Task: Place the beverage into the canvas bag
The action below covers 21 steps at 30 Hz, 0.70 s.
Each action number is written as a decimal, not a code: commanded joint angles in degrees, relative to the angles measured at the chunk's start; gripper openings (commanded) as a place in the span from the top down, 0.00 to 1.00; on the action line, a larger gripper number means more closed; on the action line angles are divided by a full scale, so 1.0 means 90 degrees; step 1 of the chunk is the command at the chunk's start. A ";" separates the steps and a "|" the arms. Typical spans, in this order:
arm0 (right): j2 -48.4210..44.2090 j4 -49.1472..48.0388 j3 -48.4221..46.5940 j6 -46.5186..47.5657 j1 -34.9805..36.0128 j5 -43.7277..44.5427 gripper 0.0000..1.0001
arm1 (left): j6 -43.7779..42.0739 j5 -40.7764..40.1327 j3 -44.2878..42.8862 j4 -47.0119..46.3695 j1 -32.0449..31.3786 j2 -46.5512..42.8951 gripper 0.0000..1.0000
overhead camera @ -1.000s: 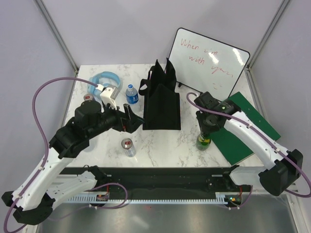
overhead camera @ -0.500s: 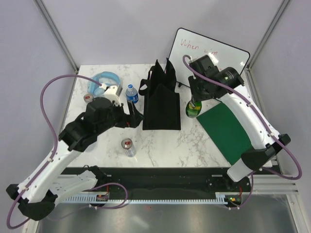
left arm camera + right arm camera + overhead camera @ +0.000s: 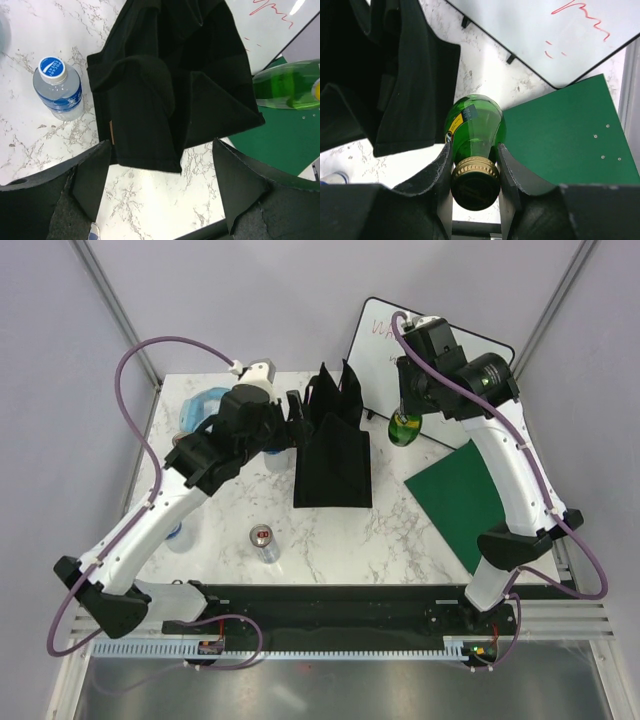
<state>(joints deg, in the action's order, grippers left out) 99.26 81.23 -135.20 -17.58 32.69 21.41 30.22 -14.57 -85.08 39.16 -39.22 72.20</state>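
Note:
The opening of the canvas bag droops in folds, so next my left gripper pinches the loose edge (image 3: 173, 150) next to the bag's handle and spreads it before the bottle goes in.
The beverage, a green glass bottle (image 3: 404, 427) with a gold cap, hangs neck-up in the air just right of the canvas bag's top. My right gripper (image 3: 410, 400) is shut on its neck; in the right wrist view the fingers (image 3: 472, 167) clamp the neck right under the cap of the bottle (image 3: 475, 122). The canvas bag (image 3: 332, 455) is a tall black tote standing mid-table, its mouth open upward (image 3: 165, 80). My left gripper (image 3: 297, 418) hovers open at the bag's upper left edge, near a handle. Nothing sits between its jaws (image 3: 160, 185).
A small water bottle (image 3: 60, 87) with a blue label stands left of the bag. A silver can (image 3: 264, 543) stands near the front. A whiteboard (image 3: 378, 340) leans at the back right, and a green board (image 3: 465, 495) lies on the right. Blue headphones (image 3: 205, 405) sit back left.
My right arm lifted the green bottle off the table and carried it back and up beside the bag's top. My left arm swung up to the bag's left edge.

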 commanded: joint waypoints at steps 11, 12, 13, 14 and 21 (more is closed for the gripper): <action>-0.0316 -0.2091 -0.0466 0.0556 -0.0058 0.0219 1.00 | -0.0281 -0.0422 -0.0674 -0.0132 0.0022 0.1264 0.41; -0.0326 -0.2179 -0.0525 0.0586 -0.0048 0.0132 1.00 | -0.0310 -0.0422 -0.0674 -0.0142 0.0022 0.1274 0.45; -0.0336 -0.2354 -0.0554 0.0616 -0.0038 0.0112 1.00 | -0.0349 -0.0413 -0.0693 -0.0151 0.0022 0.1293 0.49; -0.0346 -0.2452 -0.0554 0.0635 -0.0048 0.0073 1.00 | -0.0437 -0.0393 -0.0713 -0.0152 0.0022 0.1303 0.56; -0.0541 -0.3449 -0.0447 0.0587 -0.0038 -0.0474 1.00 | -0.0808 0.0133 -0.0811 -0.0239 0.0022 0.1372 0.83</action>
<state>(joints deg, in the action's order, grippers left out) 99.31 66.26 -136.66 -12.91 32.14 19.14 26.68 -15.77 -89.76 38.87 -39.24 84.40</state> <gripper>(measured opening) 0.385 0.222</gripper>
